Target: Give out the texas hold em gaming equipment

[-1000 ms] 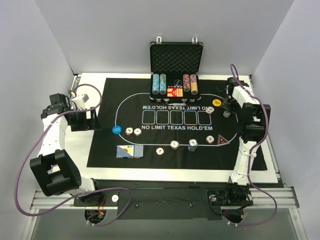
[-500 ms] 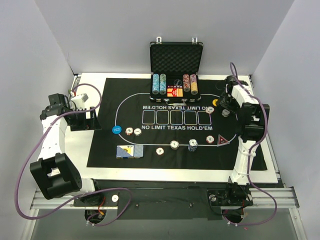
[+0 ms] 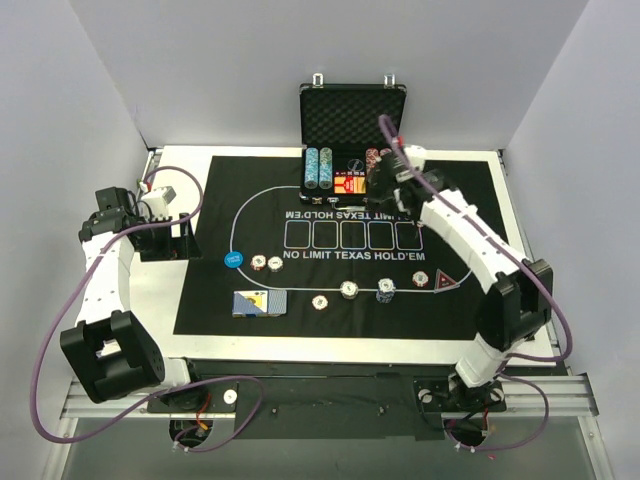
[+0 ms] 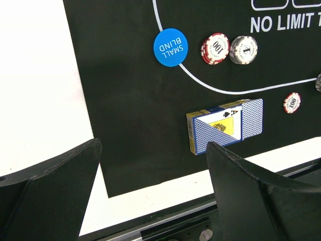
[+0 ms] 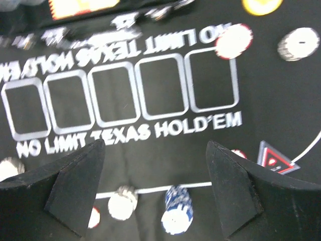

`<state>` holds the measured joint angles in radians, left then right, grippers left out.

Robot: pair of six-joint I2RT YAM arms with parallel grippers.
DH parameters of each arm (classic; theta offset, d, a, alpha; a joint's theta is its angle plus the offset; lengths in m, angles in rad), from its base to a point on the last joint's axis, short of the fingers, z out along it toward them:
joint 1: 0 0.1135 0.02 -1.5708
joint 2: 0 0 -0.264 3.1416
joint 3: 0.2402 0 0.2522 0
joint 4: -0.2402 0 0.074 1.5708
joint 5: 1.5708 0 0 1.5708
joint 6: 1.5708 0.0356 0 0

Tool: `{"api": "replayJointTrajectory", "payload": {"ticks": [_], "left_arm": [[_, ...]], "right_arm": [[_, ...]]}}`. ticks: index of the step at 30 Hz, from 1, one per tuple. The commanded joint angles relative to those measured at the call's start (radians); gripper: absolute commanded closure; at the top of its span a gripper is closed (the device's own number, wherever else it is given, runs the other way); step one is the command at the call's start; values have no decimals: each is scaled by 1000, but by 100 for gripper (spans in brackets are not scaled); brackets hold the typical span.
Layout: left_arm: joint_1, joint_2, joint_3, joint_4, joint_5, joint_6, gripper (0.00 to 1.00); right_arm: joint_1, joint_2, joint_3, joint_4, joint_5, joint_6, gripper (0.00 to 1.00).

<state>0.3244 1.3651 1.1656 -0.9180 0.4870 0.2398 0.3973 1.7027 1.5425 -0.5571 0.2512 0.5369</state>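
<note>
My right gripper needs to next close on the upper chips (image 3: 349, 287) (image 5: 122, 205) of the grey chip stack, beside the blue chip stack.
A blue-backed card deck (image 3: 259, 302) lies at the mat's near left, also in the left wrist view (image 4: 225, 124). A blue button disc (image 3: 233, 259) (image 4: 170, 46) lies beside a red chip (image 4: 215, 48) and a grey chip (image 4: 244, 49). A blue chip stack (image 3: 386, 291) (image 5: 176, 211) and a grey chip (image 5: 122, 202) sit near the middle. A yellow disc (image 5: 261, 5) shows at the right wrist view's top edge. My right gripper (image 3: 383, 183) (image 5: 154, 145) is open and empty above the mat, by the case front. My left gripper (image 3: 168, 240) (image 4: 154, 144) is open and empty off the mat's left edge.
The open black case (image 3: 352, 110) stands at the back with chip rows (image 3: 318, 168) inside. The black printed mat (image 3: 210, 300) covers the white table. A red triangle marker (image 3: 446, 283) (image 5: 273, 158) lies at the right. More chips (image 5: 233, 41) (image 5: 298, 44) lie at the far right.
My right arm has swung left from the mat's right edge to the middle, in front of the case. The left arm has hardly moved.
</note>
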Motion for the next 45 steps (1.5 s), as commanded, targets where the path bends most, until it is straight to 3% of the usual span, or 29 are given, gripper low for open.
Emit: {"api": "replayJointTrajectory", "payload": {"ticks": [1, 4, 14, 34, 45], "left_arm": [[7, -35, 6, 5, 33, -4, 3], [8, -37, 9, 4, 35, -4, 3], [7, -49, 17, -2, 33, -5, 3], [8, -50, 32, -9, 18, 7, 3], [7, -44, 28, -5, 15, 9, 3]], "right_arm": [[164, -17, -79, -75, 39, -28, 23], [262, 23, -93, -111, 7, -26, 22], [385, 112, -156, -83, -61, 34, 21], [408, 193, -303, 74, -122, 121, 25], [408, 175, -358, 108, -133, 136, 40]]}}
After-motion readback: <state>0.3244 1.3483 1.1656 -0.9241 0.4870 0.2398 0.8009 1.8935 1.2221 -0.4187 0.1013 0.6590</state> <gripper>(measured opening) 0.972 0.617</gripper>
